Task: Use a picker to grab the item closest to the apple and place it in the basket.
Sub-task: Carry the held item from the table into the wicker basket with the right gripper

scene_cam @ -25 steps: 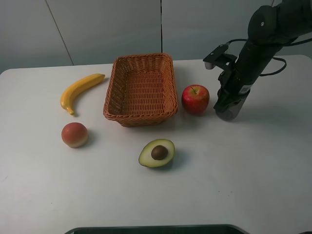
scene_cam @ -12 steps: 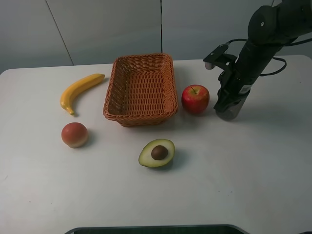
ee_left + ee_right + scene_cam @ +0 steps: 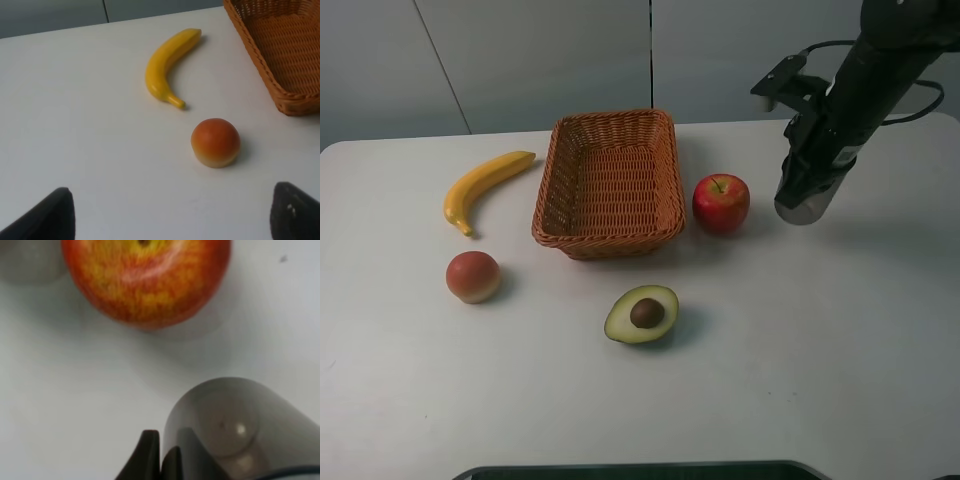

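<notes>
The grey translucent cup will go down on the bottom of the wicker basket, toward the avocado half (image 3: pixel 618 206), from my right gripper.
A red apple (image 3: pixel 721 203) sits on the white table just right of the wicker basket (image 3: pixel 610 240). Right of the apple, my right gripper (image 3: pixel 807 165) is shut on a grey translucent cup (image 3: pixel 800 205) and holds it above the table. In the right wrist view the cup (image 3: pixel 235 430) hangs at the dark fingers (image 3: pixel 150 455), with the apple (image 3: pixel 145 280) beyond it. My left gripper (image 3: pixel 170 220) is open, its two tips far apart over bare table; the exterior view does not show it.
A yellow banana (image 3: pixel 485 185) lies left of the basket, with a round orange-red fruit (image 3: pixel 473 276) in front of it. An avocado half (image 3: pixel 641 313) lies in front of the basket. The left wrist view shows the banana (image 3: pixel 167 67), the round fruit (image 3: pixel 215 142) and a basket corner (image 3: pixel 280 95).
My right arm has risen and shifted slightly right, lifting the grey cup off the table beside the apple. Everything else stays put.
</notes>
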